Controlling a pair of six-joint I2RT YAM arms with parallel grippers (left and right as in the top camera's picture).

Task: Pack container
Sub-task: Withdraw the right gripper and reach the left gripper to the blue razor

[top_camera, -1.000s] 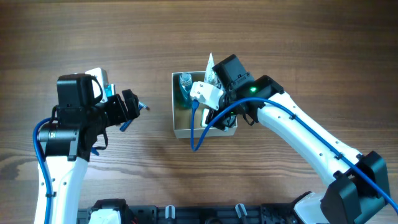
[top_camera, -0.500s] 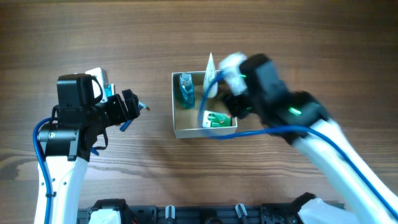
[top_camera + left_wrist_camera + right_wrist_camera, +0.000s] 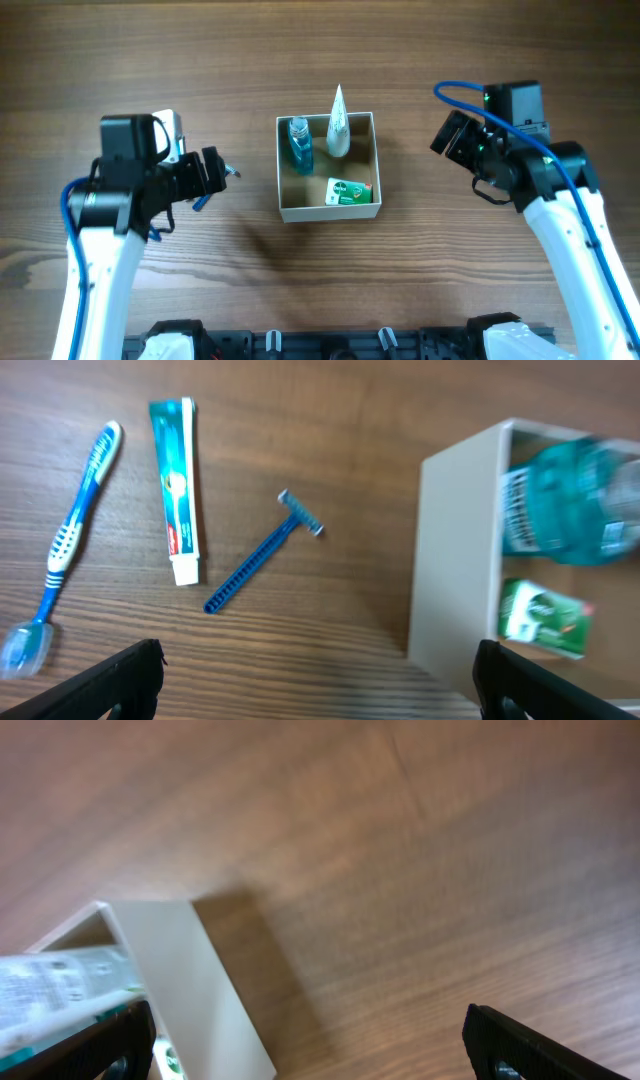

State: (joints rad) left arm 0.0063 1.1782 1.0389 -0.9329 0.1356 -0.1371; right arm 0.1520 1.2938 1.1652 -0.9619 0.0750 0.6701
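Observation:
The blue razor still needs packing. Next, my left gripper moves to the middle of the blue razor's handle (image 3: 210, 193) (image 3: 257, 556) and closes there.
The container (image 3: 284, 205), a square cardboard box with white walls, sits mid-table. It holds a blue bottle (image 3: 299, 146), a white tube (image 3: 339, 125) leaning on the far wall and a green packet (image 3: 349, 192). The box also shows in the left wrist view (image 3: 455, 550) and the right wrist view (image 3: 200, 980). My left gripper (image 3: 315, 680) is open and empty, left of the box. Below it lie a blue razor (image 3: 262, 553), a toothpaste tube (image 3: 176, 487) and a blue toothbrush (image 3: 72, 535). My right gripper (image 3: 310, 1045) is open and empty, to the right of the box.
The table is brown wood (image 3: 420, 280). The left arm (image 3: 130, 190) covers most of the loose items in the overhead view; only the razor and bits of the toothpaste tube and toothbrush poke out.
My right arm has drawn back from over the box to the right side of the table, leaving the green packet and white tube inside. The left arm has hardly moved.

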